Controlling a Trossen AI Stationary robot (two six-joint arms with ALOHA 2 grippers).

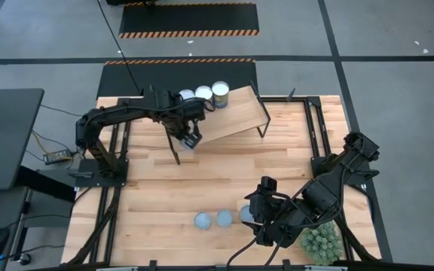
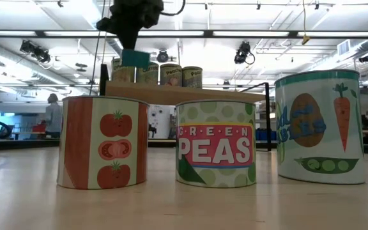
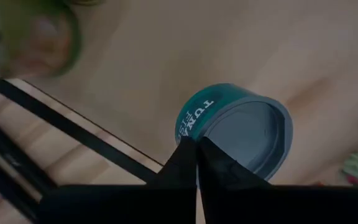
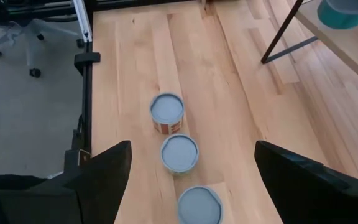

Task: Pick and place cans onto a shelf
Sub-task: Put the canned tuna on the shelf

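Next, I let go of the teal can with my left gripper on the wood shelf, between the end can of the row and the shelf's near edge (image 1: pixel 178 133).
My left gripper (image 1: pixel 189 138) is shut on a teal-sided can with a grey top (image 3: pixel 241 130), above the near left corner of the light wood shelf (image 1: pixel 232 119). Four cans (image 1: pixel 203 93) stand in a row on the shelf's far left end. Three more cans (image 1: pixel 224 218) stand upright in a row on the table near its near edge; in the low view they show a tomato label (image 2: pixel 104 144), a green peas label (image 2: pixel 216 144) and a vegetable label (image 2: pixel 321 124). My right gripper (image 4: pixel 192 149) is open, above this row and touching nothing. My left gripper pinches the teal can at its top rim (image 3: pixel 194 134) between its two fingers, which come from above. The can hangs below the fingers, tilted, and clear of the shelf, as the low view (image 2: pixel 136 59) shows.
A spiky green plant ball (image 1: pixel 321 241) lies at the table's near right corner, beside my right arm. The shelf stands on thin black legs (image 4: pixel 284 40). Bare tabletop (image 1: pixel 224 177) lies between the shelf and the near row of cans.
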